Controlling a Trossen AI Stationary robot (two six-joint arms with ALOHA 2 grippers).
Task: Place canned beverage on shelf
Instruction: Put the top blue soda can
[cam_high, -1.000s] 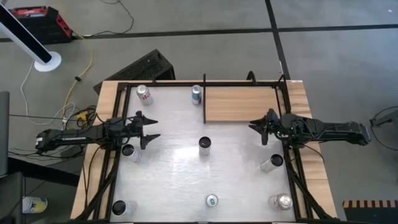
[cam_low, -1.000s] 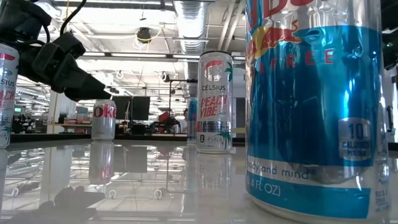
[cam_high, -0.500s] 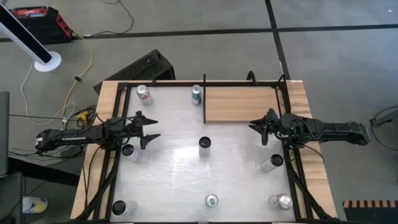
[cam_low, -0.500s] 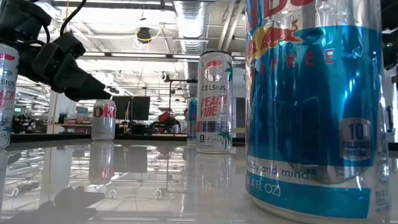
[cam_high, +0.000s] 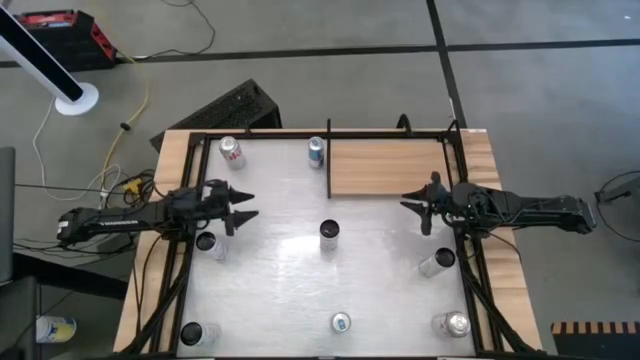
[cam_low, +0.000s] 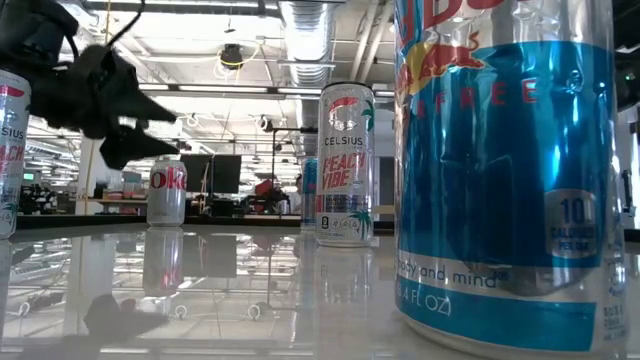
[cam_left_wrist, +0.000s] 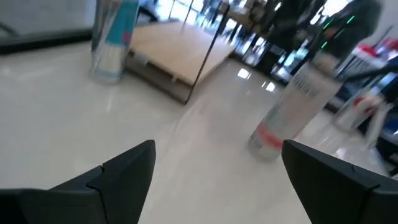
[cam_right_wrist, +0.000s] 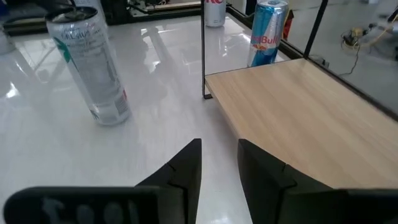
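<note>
Next, I close my left gripper on the upper sides (cam_high: 316, 149) (cam_left_wrist: 117, 15) of the blue Red Bull can that stands beside the shelf.
The shelf (cam_high: 388, 167) is a tan wood panel with black rails at the table's far right; it also shows in the right wrist view (cam_right_wrist: 298, 106). A white Celsius can (cam_high: 329, 234) stands upright at the table's middle (cam_low: 345, 165). A blue Red Bull can (cam_high: 316, 151) stands just left of the shelf. My left gripper (cam_high: 246, 207) hovers open at the table's left, pointing toward the middle can (cam_left_wrist: 283, 112). My right gripper (cam_high: 414, 212) hovers at the table's right near the shelf's near edge, its fingers (cam_right_wrist: 186, 165) a narrow gap apart and empty.
Other cans stand about: a Coke can (cam_high: 232, 152) far left, one (cam_high: 207, 243) beside my left gripper, one (cam_high: 190, 333) near left, a Red Bull can (cam_high: 340, 322) near middle, two (cam_high: 437, 262) (cam_high: 452, 324) near right. Black rails (cam_high: 180, 290) edge the table.
My left gripper has rolled a little, so that one finger now sits higher than the other; it stays open and empty. My right arm and the cans have kept still.
</note>
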